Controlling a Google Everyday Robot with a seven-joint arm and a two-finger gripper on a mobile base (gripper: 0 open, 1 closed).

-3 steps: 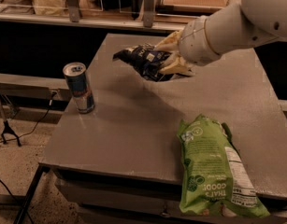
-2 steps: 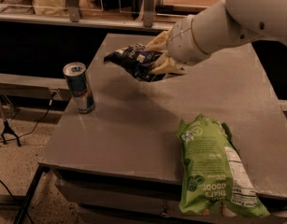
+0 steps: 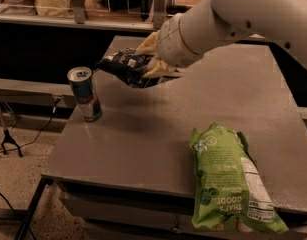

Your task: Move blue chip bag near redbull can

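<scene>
My gripper is going to let go of the blue chip bag on the grey table [image 3: 119, 82] just behind the redbull can.
The blue chip bag [image 3: 124, 66] is dark navy with white print and hangs in the air above the table. My gripper [image 3: 152, 61] is shut on its right end, with pale fingers [image 3: 149, 43] above and below it. The redbull can [image 3: 84, 93] stands upright near the table's left edge, blue and silver with a silver top. The bag's free left tip reaches to just right of and slightly above the can's top, apart from it. My white arm [image 3: 243, 19] comes in from the upper right.
A larger light-green bag [image 3: 229, 183] lies flat at the front right of the grey table [image 3: 158, 134], partly over its front edge. A shelf with items runs along the back. A cable and a stand leg are on the floor at left.
My gripper has carried the blue chip bag leftward, closer to the redbull can. The can and the green bag have stayed in place.
</scene>
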